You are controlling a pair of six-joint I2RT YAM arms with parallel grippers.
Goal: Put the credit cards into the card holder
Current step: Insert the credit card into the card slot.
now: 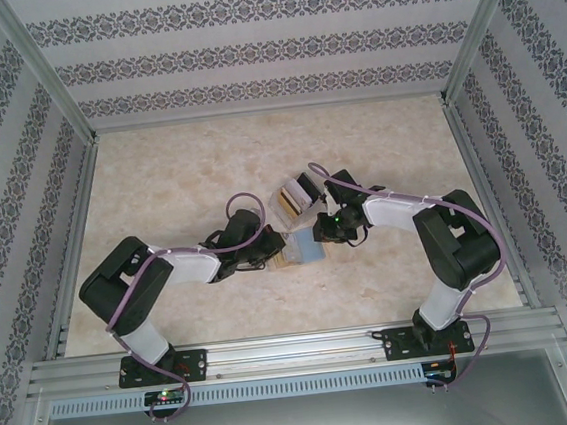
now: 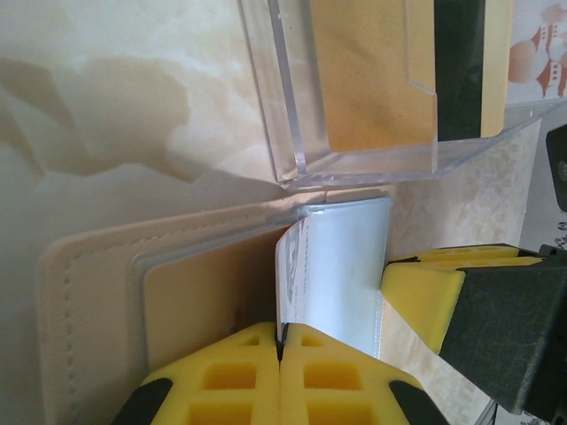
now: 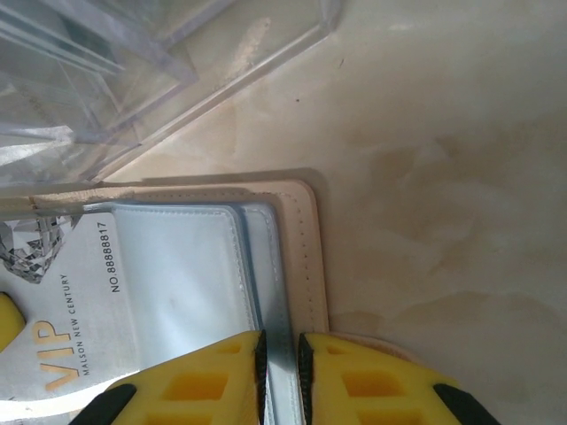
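The robot's left gripper will release the silver-white VIP credit card in the pale blue sleeve (image 1: 305,245) (image 2: 335,274) beside the right gripper.
The tan card holder (image 1: 298,252) lies open on the table between both arms, its clear sleeves (image 3: 190,274) facing up inside the tan cover (image 3: 306,257). My left gripper (image 2: 282,341) is shut on the edge of a silver-white VIP credit card (image 3: 75,305), seen edge-on as a thin white strip (image 2: 288,270) over the sleeves (image 2: 341,266). My right gripper (image 3: 279,363) is part open at a sleeve edge of the card holder. In the top view, the left gripper (image 1: 270,246) and the right gripper (image 1: 323,231) flank the holder. Orange-yellow (image 2: 372,71) and black (image 2: 459,62) cards stand in the box.
A clear plastic box (image 1: 297,197) holding more cards sits just beyond the holder, its corner (image 2: 297,168) almost touching the wallet. The box wall (image 3: 106,80) is close to my right fingers. Patterned walls enclose the marble-look table (image 1: 159,174).
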